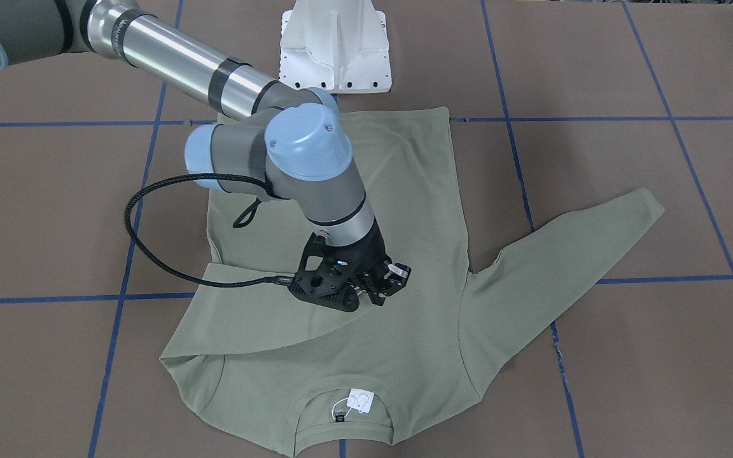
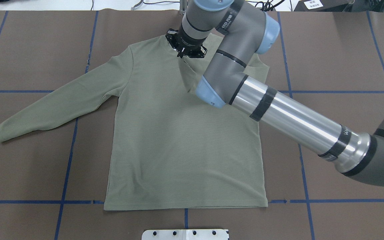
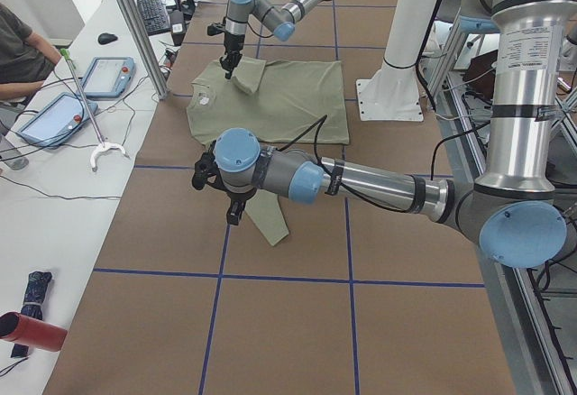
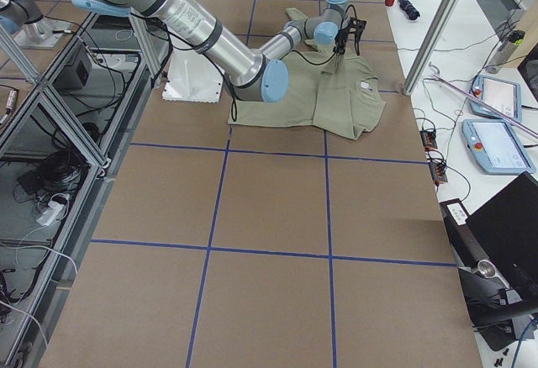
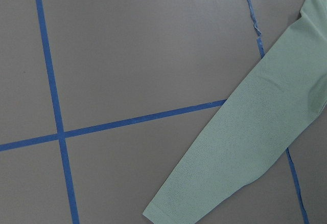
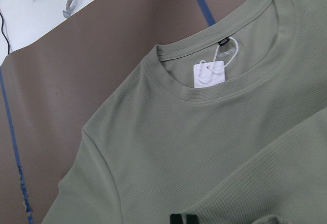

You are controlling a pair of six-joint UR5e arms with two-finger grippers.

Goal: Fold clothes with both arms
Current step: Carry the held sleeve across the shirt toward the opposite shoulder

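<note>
The folded sleeve's end will leave my right gripper at the armpit of the stretched-out sleeve (image 1: 465,287).
The sage-green shirt (image 1: 417,191) lies flat on the brown table, collar and white tag (image 1: 360,402) on the side away from the robot. One sleeve is folded across the chest, and its end lies under my right gripper (image 1: 382,292). That gripper also shows in the overhead view (image 2: 187,53). In the right wrist view its fingertips (image 6: 184,219) sit close together at the sleeve's edge, so it is shut on the sleeve. The other sleeve (image 2: 55,103) lies stretched out. My left gripper (image 3: 233,215) hovers above that sleeve's cuff (image 5: 255,142); I cannot tell whether it is open or shut.
The white base block (image 1: 335,51) stands at the shirt's hem side. Blue tape lines cross the brown table (image 2: 28,166). A side table with tablets (image 3: 54,115), an operator (image 3: 18,52) and aluminium posts (image 3: 135,25) lies beyond the collar side.
</note>
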